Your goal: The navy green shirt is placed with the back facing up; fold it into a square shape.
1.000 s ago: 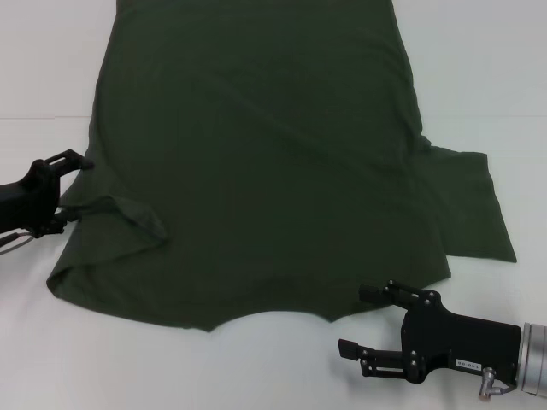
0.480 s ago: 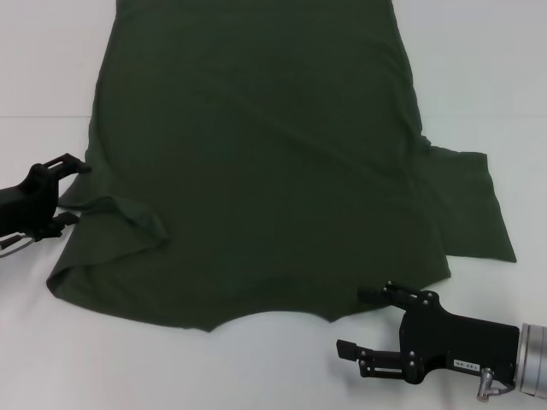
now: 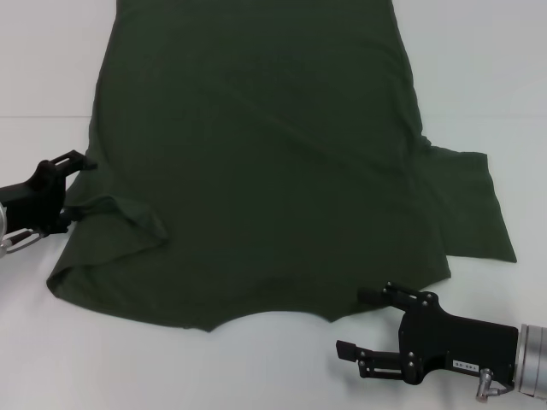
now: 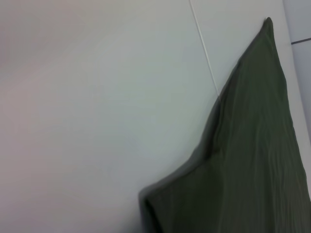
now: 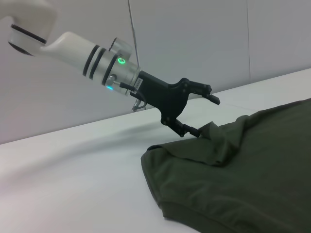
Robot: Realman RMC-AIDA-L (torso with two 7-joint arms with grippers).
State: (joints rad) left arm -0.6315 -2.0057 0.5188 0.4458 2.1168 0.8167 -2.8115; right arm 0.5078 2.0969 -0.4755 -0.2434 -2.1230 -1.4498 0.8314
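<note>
The fingertips of my left gripper reach only the outer edge of the rumpled sleeve, so that gripper should stay open, move farther in and then close on the raised fold (image 3: 106, 193) beside the body.
The navy green shirt (image 3: 265, 162) lies spread flat on the white table, its neckline notch toward me at the near edge. Its right sleeve (image 3: 470, 205) lies flat. The left sleeve (image 3: 120, 226) is rumpled, with a fold turned over onto the body. My left gripper (image 3: 79, 192) is open at that sleeve's outer edge. In the right wrist view, the left gripper (image 5: 204, 116) has its lower finger touching the cloth (image 5: 243, 174). The right gripper (image 3: 352, 321) stands open on the table just in front of the near hem. The left wrist view shows only a shirt edge (image 4: 243, 170).
The bare white table (image 3: 171, 367) runs along the near side and beside both sleeves. A seam line (image 3: 43, 115) crosses the tabletop at the far left. The shirt's far end runs out of the head view at the top.
The left gripper drew back slightly from the sleeve, then came back toward it. The sleeve fold looks unchanged. The right gripper has barely shifted.
</note>
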